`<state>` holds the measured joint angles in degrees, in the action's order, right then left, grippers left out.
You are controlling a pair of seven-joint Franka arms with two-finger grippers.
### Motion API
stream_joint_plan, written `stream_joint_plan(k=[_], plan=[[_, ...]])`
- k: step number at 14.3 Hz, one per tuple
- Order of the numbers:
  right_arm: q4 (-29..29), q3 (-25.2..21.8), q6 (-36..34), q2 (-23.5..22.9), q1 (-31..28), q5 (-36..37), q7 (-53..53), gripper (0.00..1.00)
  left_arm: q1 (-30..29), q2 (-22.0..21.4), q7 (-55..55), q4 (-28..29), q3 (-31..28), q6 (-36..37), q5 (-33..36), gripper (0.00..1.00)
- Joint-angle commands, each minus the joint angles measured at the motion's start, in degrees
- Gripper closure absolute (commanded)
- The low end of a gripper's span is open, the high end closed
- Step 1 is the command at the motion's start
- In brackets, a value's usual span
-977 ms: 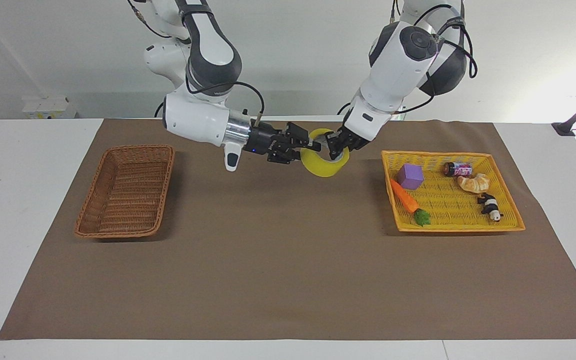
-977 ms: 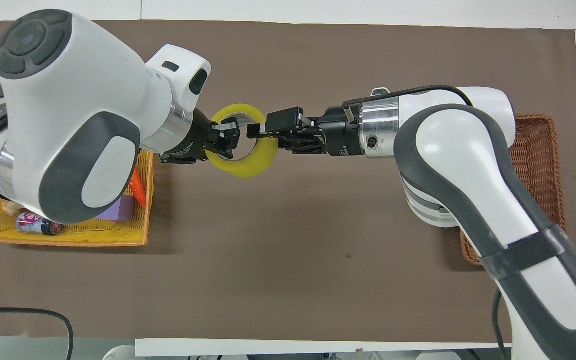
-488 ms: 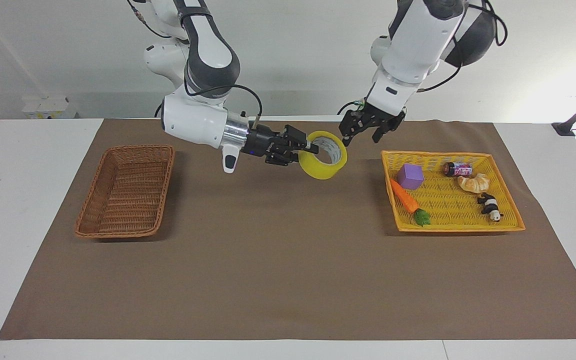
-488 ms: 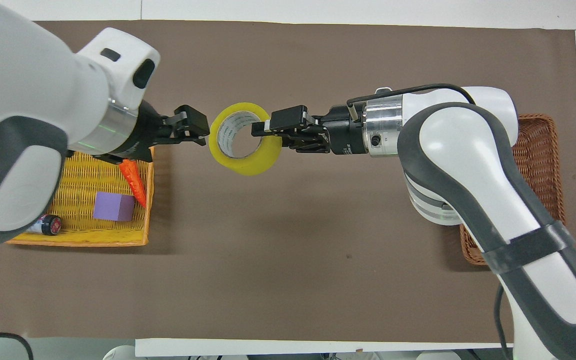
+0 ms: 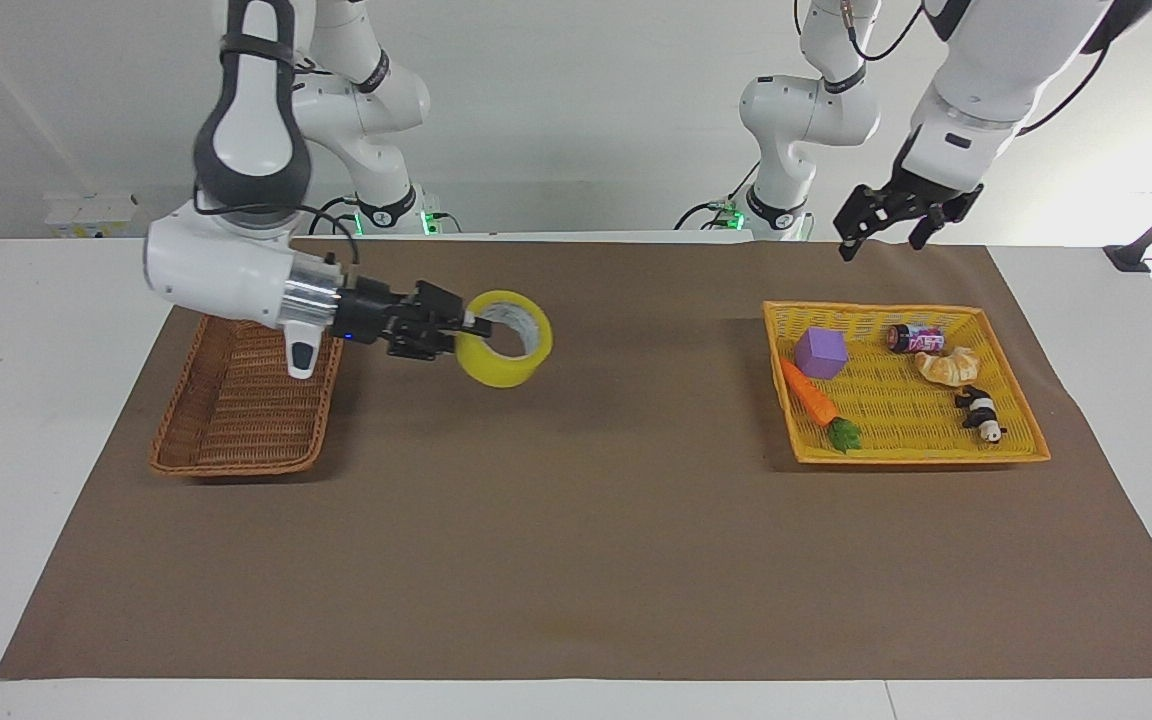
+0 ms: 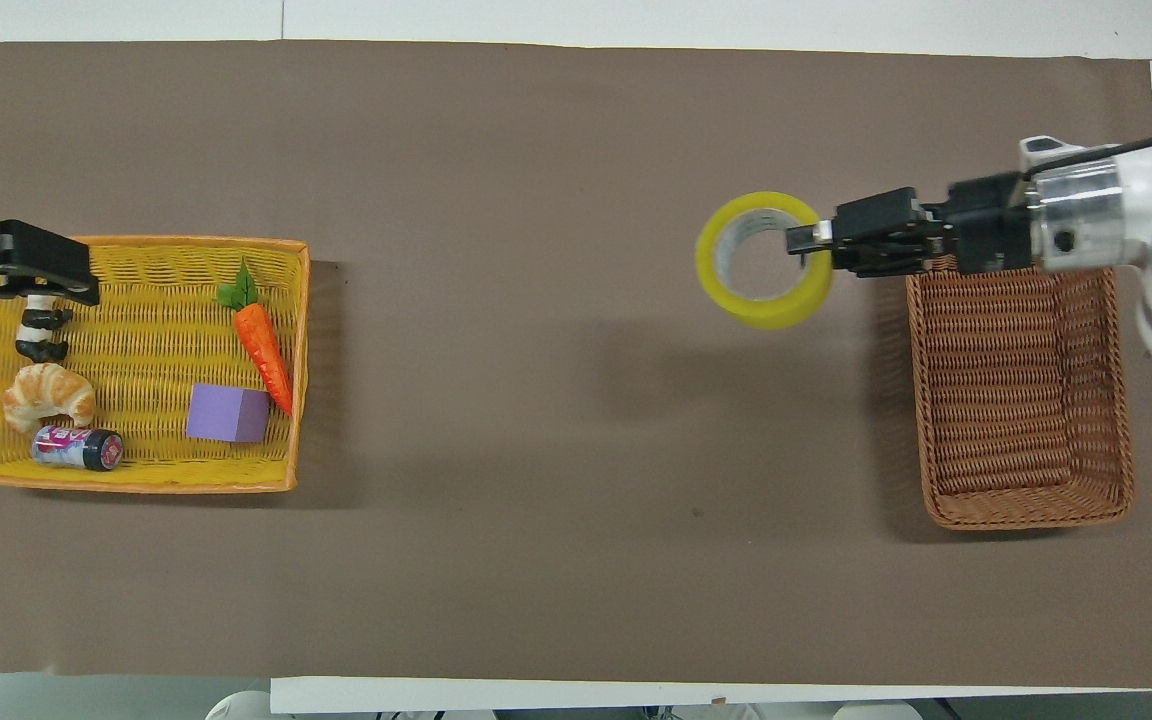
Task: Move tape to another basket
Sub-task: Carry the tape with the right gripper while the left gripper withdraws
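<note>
Next, my right gripper lets go of the tape around the middle of the empty wicker basket's bottom (image 6: 1025, 376).
The tape (image 5: 496, 370), a yellow roll with a pale core, hangs above the brown mat beside the wicker basket (image 5: 236, 465), on the side toward the table's middle. My right gripper (image 5: 471, 325) is shut on the roll's wall, one finger inside the core and one outside. From overhead the tape (image 6: 766, 312) and the right gripper (image 6: 814, 240) sit just off the basket (image 6: 1026, 515) corner. The basket holds nothing. My left gripper (image 5: 884, 238) is raised and open, holding nothing, over the yellow tray's outer corner by the black-and-white toy. The left gripper (image 6: 26, 275) shows at the frame's edge.
A yellow woven tray (image 5: 916, 458) at the left arm's end holds a purple cube (image 5: 820, 352), a carrot (image 5: 808, 398), a small can (image 5: 916, 338), a croissant (image 5: 948, 365) and a black-and-white toy (image 5: 980, 412). A brown mat (image 5: 576, 560) covers the table.
The left gripper let go of the tape, opened and pulled back up over the yellow tray. The right arm carried the tape from the table's middle to beside the wicker basket.
</note>
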<state>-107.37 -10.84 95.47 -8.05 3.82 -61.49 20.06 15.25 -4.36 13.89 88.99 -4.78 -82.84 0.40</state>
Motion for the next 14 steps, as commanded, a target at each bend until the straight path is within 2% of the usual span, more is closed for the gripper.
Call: stream_joint_plan(k=[1,4,6,10,14], plan=[[-0.56,0.82,-5.89,1.29,-10.02,6.71,3.57,1.00,-7.14,-1.35,-10.08,0.48,0.73,0.66,0.83,0.00],[-2.14,0.82,-10.04,1.73,-19.43,14.27,11.99,1.00,-12.17,-1.44,-17.22,1.18,0.73,-1.09,0.83,0.00],[-3.98,0.82,-9.96,0.85,-23.14,14.99,16.31,1.00,-13.05,-2.49,-17.15,2.93,0.73,-1.45,0.83,0.00],[-3.99,0.82,-9.78,-5.37,-27.71,16.40,25.97,1.00,-14.36,-2.59,-17.14,3.12,0.73,-0.75,0.83,0.00],[-4.26,0.82,-9.08,-6.18,-28.34,18.68,28.81,1.00,-15.43,-3.46,-17.06,3.12,0.82,1.01,0.83,0.00]])
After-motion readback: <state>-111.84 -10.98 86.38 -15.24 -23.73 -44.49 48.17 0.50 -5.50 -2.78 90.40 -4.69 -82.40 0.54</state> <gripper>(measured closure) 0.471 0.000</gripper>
